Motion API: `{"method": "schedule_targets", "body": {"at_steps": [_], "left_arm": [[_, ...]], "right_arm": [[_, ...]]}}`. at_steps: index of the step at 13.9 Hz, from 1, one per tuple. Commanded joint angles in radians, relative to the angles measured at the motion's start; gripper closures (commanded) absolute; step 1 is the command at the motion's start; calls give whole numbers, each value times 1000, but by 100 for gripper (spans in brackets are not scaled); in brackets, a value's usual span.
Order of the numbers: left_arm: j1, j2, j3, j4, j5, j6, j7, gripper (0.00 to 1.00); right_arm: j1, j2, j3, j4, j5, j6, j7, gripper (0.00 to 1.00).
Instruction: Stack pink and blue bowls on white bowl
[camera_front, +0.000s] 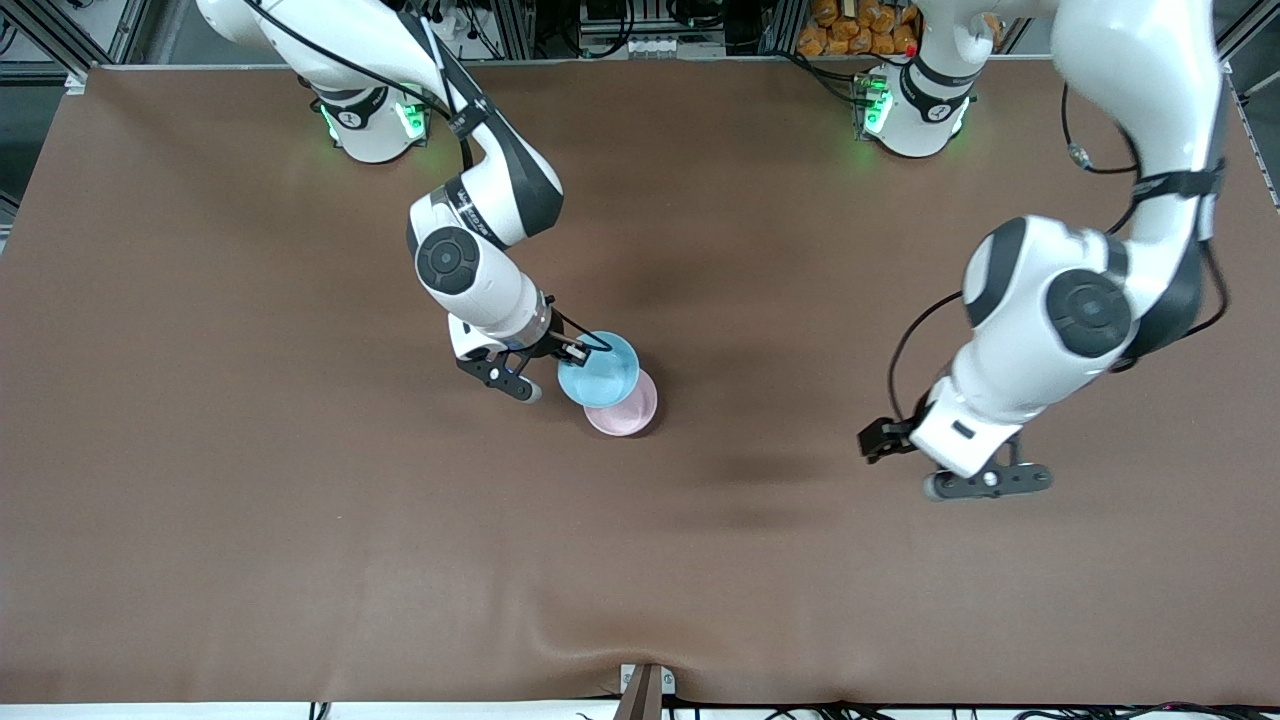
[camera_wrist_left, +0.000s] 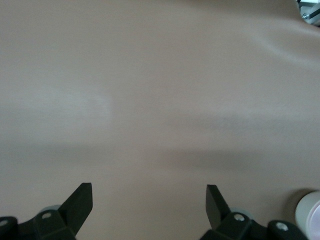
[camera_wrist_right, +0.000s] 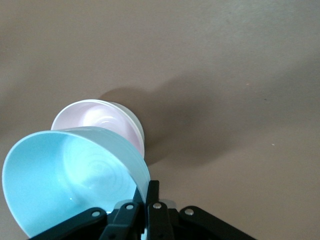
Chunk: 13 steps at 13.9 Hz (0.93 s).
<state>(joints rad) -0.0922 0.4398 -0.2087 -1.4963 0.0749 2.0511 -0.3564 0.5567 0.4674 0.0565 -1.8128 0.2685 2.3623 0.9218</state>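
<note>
Next, I release the light blue bowl from my right gripper inside the pink bowl (camera_front: 620, 398) (camera_wrist_right: 101, 121), so it nests on the stack. The light blue bowl is tilted partly over the pink bowl.
My right gripper (camera_front: 574, 351) is shut on the rim of the light blue bowl (camera_front: 598, 368) and holds it tilted in the air, partly over the pink bowl (camera_front: 628, 408). In the right wrist view the fingers (camera_wrist_right: 152, 190) pinch the blue bowl's (camera_wrist_right: 65, 175) rim. The pink bowl (camera_wrist_right: 92, 117) stands on the table nested in the white bowl, whose white wall (camera_wrist_right: 138, 131) shows under the pink rim. In the front view the white bowl is hidden. My left gripper (camera_front: 936, 463) is open and empty over bare table toward the left arm's end, and it is drawing back away from the bowls (camera_wrist_left: 149, 192).
The brown table cover (camera_front: 300, 500) stretches around the bowls, with a ripple at its edge nearest the front camera (camera_front: 560, 640). A small bracket (camera_front: 646, 690) sits at that edge. The robot bases (camera_front: 372, 125) stand along the edge farthest from the front camera.
</note>
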Motion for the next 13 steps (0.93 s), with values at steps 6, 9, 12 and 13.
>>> {"method": "schedule_targets", "body": {"at_steps": [6,9,12,13], "left_arm": [[60,-242,101,14,5,-417,223,0],[55,-308,120,70,-12,-563,224,0],[55,-375,118,68,-21,-627,224,0],[55,-403,117,65,-21,-647,227,0]], "right_arm": [[23,106,-9,104,8,11,-9,100],[29,128,-9,101,9,34,-8,100],[40,145,-9,99,11,71,-8,100],[40,149,-9,98,11,72,-8,100]]}}
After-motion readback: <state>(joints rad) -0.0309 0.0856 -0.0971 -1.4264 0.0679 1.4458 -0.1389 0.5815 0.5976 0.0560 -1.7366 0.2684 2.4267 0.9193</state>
